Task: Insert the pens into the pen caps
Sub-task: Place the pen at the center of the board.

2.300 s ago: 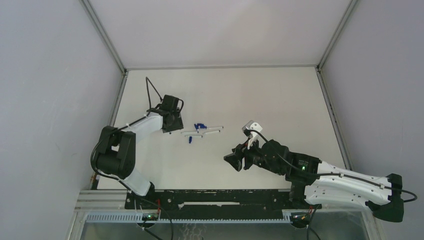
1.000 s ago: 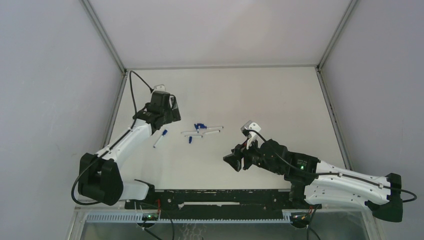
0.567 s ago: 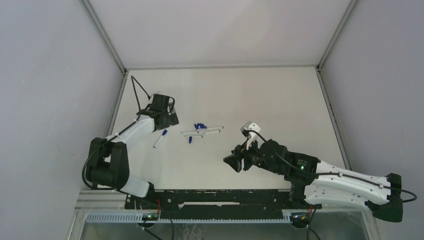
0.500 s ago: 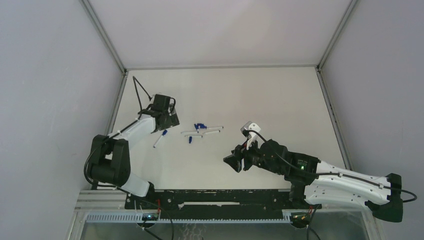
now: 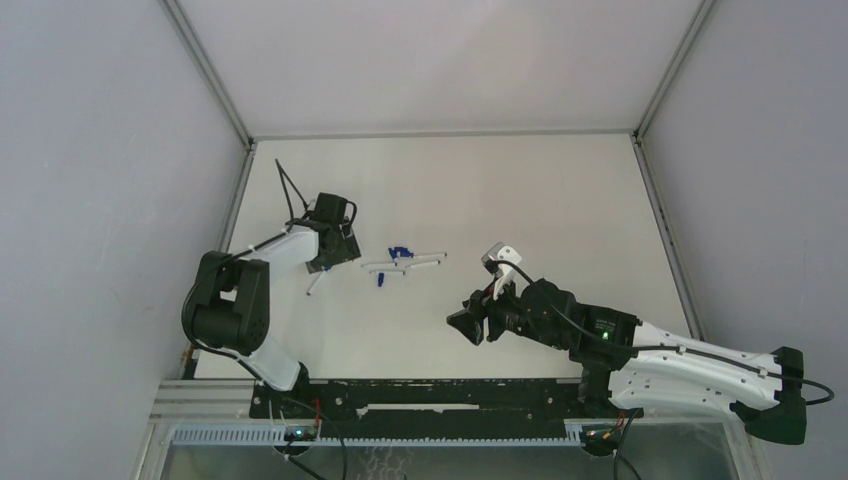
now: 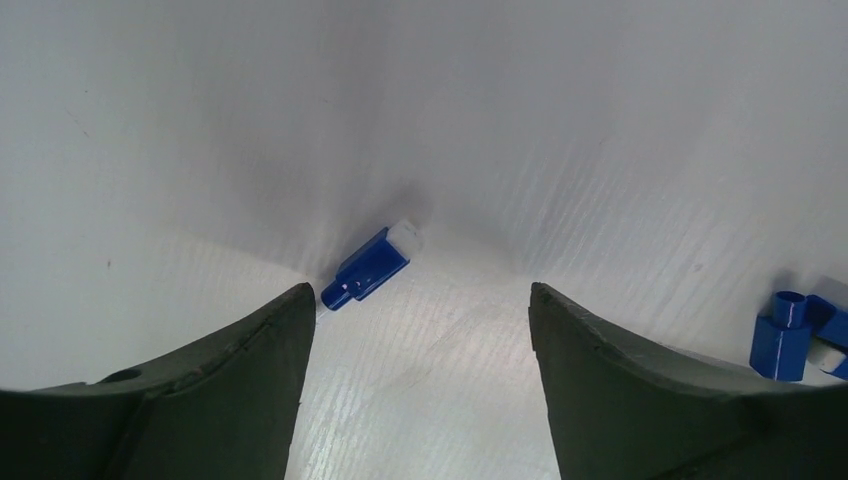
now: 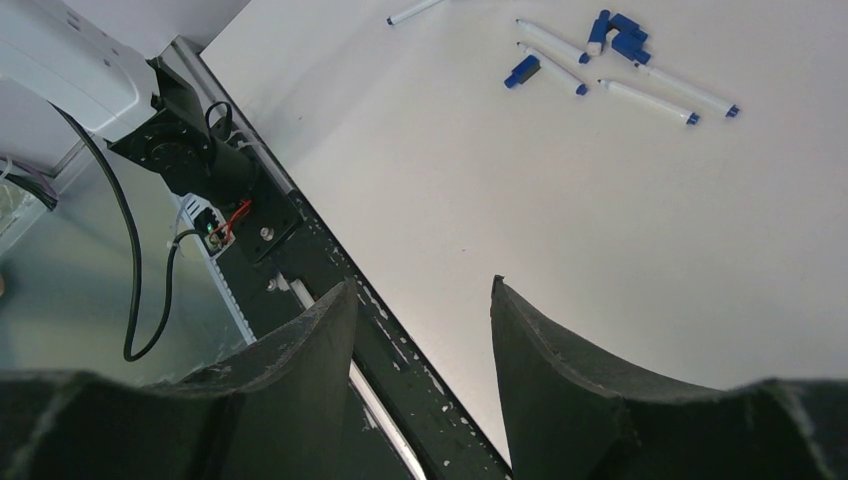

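The capped pen is slanted away from the loose pens, so my left gripper should grab the pen's white body [image 5: 316, 284] and lay the pen straight next to them.
My left gripper [image 5: 335, 247] is open and low over the table. A pen with a blue cap on it [image 6: 366, 269] lies just ahead of my left finger [image 6: 250, 370], touching nothing. In the top view only its white body [image 5: 313, 285] shows beside the gripper. Loose white pens [image 5: 385, 266] [image 5: 425, 260] and blue caps [image 5: 400, 250] [image 5: 381, 280] lie to its right. Loose caps show at the right edge of the left wrist view. My right gripper [image 5: 465, 322] is open and empty, well clear of them. Its wrist view shows the pens [image 7: 552, 42] and caps [image 7: 625, 27] far ahead.
The black base rail [image 5: 430, 395] runs along the near table edge, and the right wrist view looks down on it [image 7: 300, 240]. Grey walls enclose the white table [image 5: 540, 200] on three sides. The left arm's cable [image 5: 290, 190] loops above its wrist.
The left gripper let go of the capped pen, swung up and left, then came back down over the pen's cap end. The right arm has not moved.
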